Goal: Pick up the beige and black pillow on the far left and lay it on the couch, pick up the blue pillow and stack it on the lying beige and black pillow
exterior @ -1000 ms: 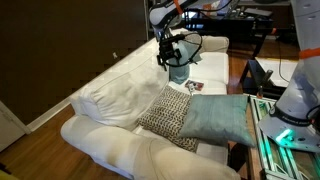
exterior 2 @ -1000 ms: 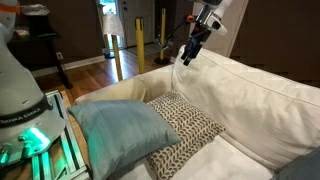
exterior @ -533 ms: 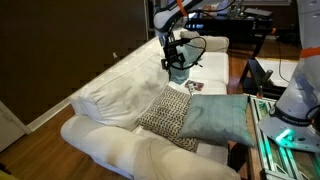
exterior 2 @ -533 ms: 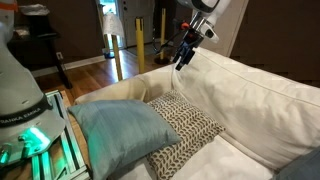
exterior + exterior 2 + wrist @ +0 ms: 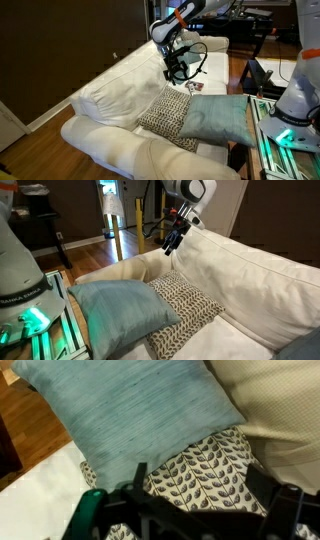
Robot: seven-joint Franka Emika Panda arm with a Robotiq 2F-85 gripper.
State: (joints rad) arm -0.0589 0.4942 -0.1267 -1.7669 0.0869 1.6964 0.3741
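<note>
The blue pillow's far corner (image 5: 191,102) (image 5: 142,466), beside the beige and black pillow, is next for my gripper to go to and close on.
The beige and black pillow (image 5: 163,112) leans at the near end of the white couch (image 5: 118,84), in both exterior views (image 5: 192,306). The blue pillow (image 5: 216,119) rests against its outer side, partly over it (image 5: 113,315). My gripper (image 5: 179,72) hangs in the air above the couch seat, beyond both pillows, touching neither (image 5: 170,242). In the wrist view the gripper (image 5: 207,497) is open and empty, with the patterned pillow (image 5: 200,455) between its fingers far below, the blue pillow (image 5: 125,405) above it and the couch (image 5: 285,410) at the right.
A second teal-blue pillow (image 5: 306,344) shows at the frame's corner. The robot's base with a green light (image 5: 284,136) stands by the couch arm (image 5: 30,315). A small flat item (image 5: 192,88) lies on the seat. Wood floor (image 5: 20,420) borders the couch.
My gripper has moved lower and toward the pillows, and the wrist has turned. The pillows have not moved.
</note>
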